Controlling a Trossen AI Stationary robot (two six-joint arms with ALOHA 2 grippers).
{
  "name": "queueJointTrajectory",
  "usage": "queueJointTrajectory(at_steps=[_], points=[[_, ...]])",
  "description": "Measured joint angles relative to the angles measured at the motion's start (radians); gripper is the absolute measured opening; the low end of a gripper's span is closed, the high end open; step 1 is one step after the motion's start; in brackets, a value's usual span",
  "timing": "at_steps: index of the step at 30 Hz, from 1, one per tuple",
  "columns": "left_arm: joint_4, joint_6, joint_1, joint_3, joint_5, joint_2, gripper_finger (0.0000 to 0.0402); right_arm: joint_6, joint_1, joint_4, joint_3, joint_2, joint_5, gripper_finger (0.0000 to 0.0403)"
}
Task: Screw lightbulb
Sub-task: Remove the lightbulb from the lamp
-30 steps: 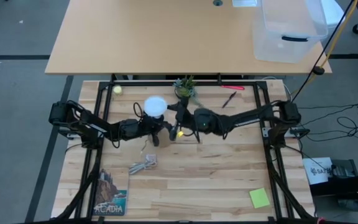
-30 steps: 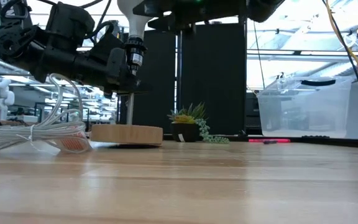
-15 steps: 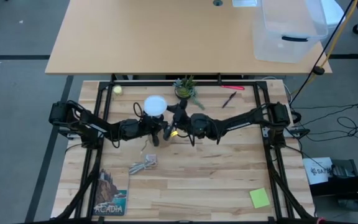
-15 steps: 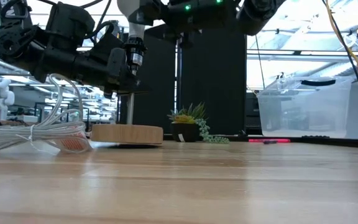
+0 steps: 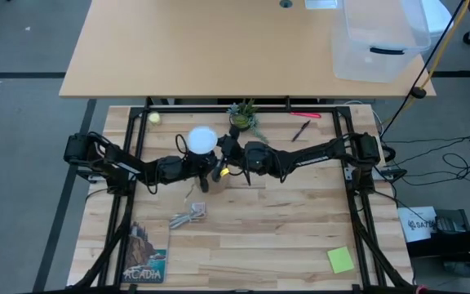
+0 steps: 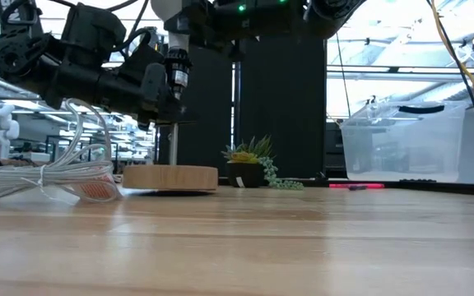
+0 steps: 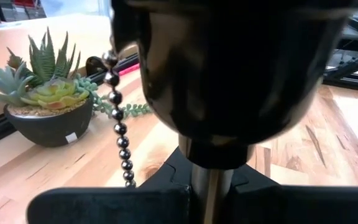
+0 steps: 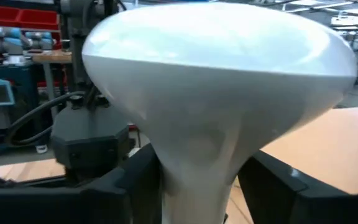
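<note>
The lamp's wooden base tips up off the table, so next my right gripper opens, lets the base sit flat, then regrips the bulb's neck [image 6: 178, 39].
A lamp stand with a round wooden base [image 6: 169, 177], a thin metal stem and a black socket [image 6: 177, 70] stands at the table's middle. The white lightbulb [image 5: 203, 139] sits upright on top of the socket, globe up; it also shows in the right wrist view [image 8: 216, 74]. My left gripper [image 5: 202, 169] is shut on the stem under the socket [image 7: 229, 68]. My right gripper [image 5: 223, 155] is shut on the bulb. A bead chain [image 7: 120, 124] hangs from the socket. My left gripper pinches the lamp's metal stem [image 7: 207, 186] between its two fingers, just below the black socket. The fingers come level from the table's left and lie across the upright stem. The wooden base rests on the table. My right gripper pinches the bulb's tapered neck [image 8: 191, 168] between its two fingers, below the globe. The fingers come level from the table's right, across the neck. The bulb stands upright, its screw end down at the socket.
A potted succulent [image 5: 243, 117] stands just beyond the lamp. A red pen [image 5: 304, 115] and a dark pen [image 5: 300, 131] lie at the far right. A silvery bundle [image 5: 188, 216], a book [image 5: 145, 263] and a green note [image 5: 340, 260] lie nearer.
My right gripper and wrist have swung toward the table's left and slightly toward its far edge, around the bulb. The bulb has stayed upright over the socket. My left gripper and the lamp stand have kept still.
</note>
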Motion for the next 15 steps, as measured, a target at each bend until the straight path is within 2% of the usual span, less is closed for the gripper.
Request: queueJointTrajectory(at_steps=[3, 6, 15], points=[[0.003, 0.004, 0.0, 0.0, 0.034, 0.0, 0.0022, -0.008, -0.009, -0.008, 0.0, 0.0, -0.045, 0.0169], [0.005, 0.003, 0.001, 0.0, 0.061, 0.0, 0.0022, -0.008, -0.026, -0.019, 0.0, -0.002, -0.106, 0.0169], [-0.01, 0.033, 0.002, -0.002, 0.182, -0.002, 0.0023, -0.016, -0.091, -0.053, 0.0, -0.006, -0.409, 0.0168]])
